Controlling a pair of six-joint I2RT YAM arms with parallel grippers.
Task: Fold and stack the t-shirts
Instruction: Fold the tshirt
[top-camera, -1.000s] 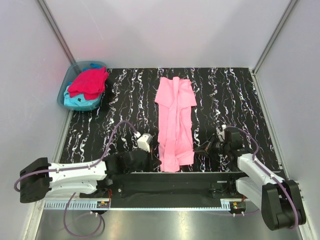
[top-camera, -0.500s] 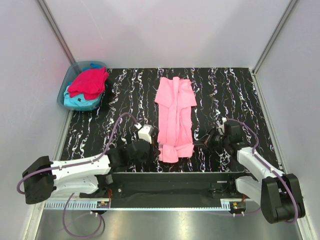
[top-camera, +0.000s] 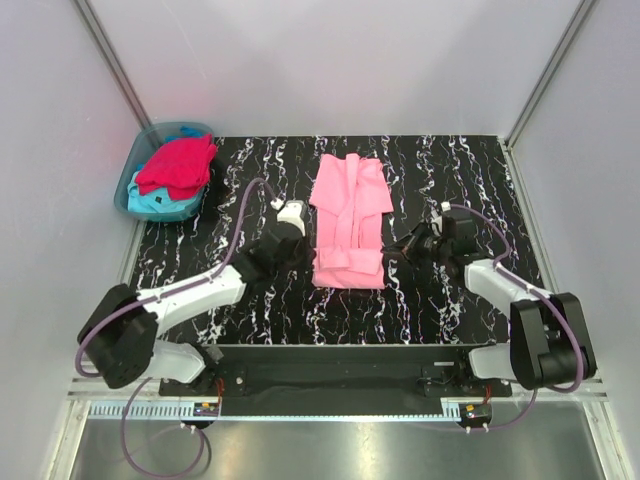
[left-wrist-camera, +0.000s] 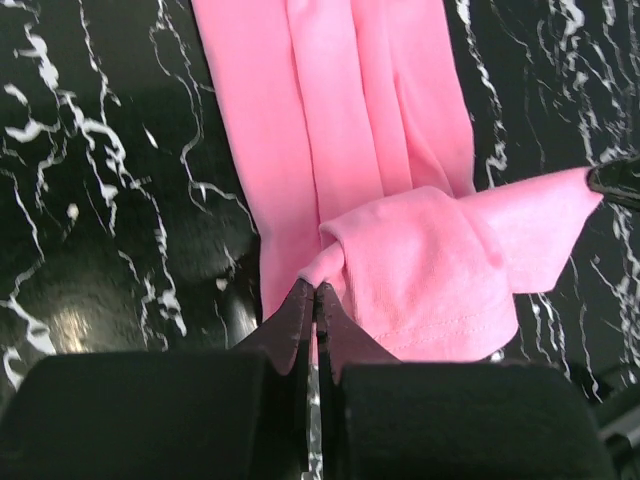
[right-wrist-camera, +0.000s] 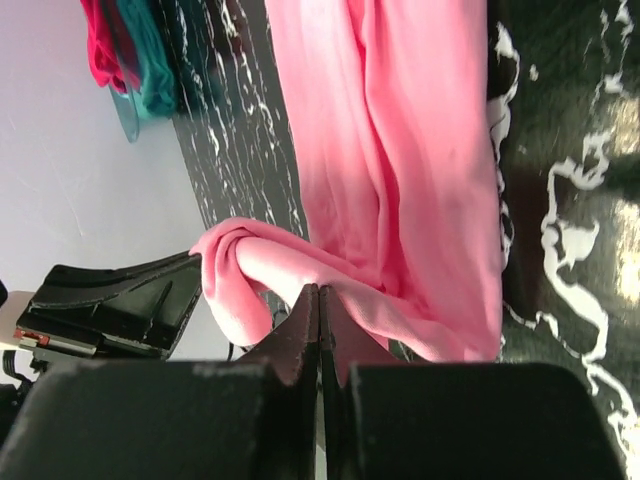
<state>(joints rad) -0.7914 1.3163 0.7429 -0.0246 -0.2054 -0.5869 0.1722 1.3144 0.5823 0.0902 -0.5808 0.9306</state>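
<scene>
The light pink t-shirt's stitched hem hangs back under the t-shirt's fold, so I should put the fold down and grab the hem's corner (left-wrist-camera: 509, 328) with my right gripper.
A light pink t-shirt (top-camera: 348, 205) lies lengthwise in the middle of the black marbled table (top-camera: 450, 180), folded narrow, its near end doubled back over itself. My left gripper (top-camera: 311, 262) is shut on the left corner of that raised hem (left-wrist-camera: 420, 270). My right gripper (top-camera: 390, 254) is shut on the right corner, and the hem hangs as a roll between them (right-wrist-camera: 250, 255). In the left wrist view my closed tips (left-wrist-camera: 316, 290) pinch pink cloth. The right wrist view shows its tips (right-wrist-camera: 320, 292) pinching it too. A crimson t-shirt (top-camera: 178, 165) lies on a turquoise t-shirt (top-camera: 158, 204) in a tub.
The translucent blue-green tub (top-camera: 128, 178) stands at the far left corner against the left wall. White walls close in the table on three sides. Bare marbled table (top-camera: 220, 200) lies on both sides of the pink shirt. A metal rail (top-camera: 330, 410) runs along the near edge.
Both grippers have carried the pink shirt's near hem away from the table's front edge and over the shirt. The shirt now looks about a third shorter. Both arms reach farther out.
</scene>
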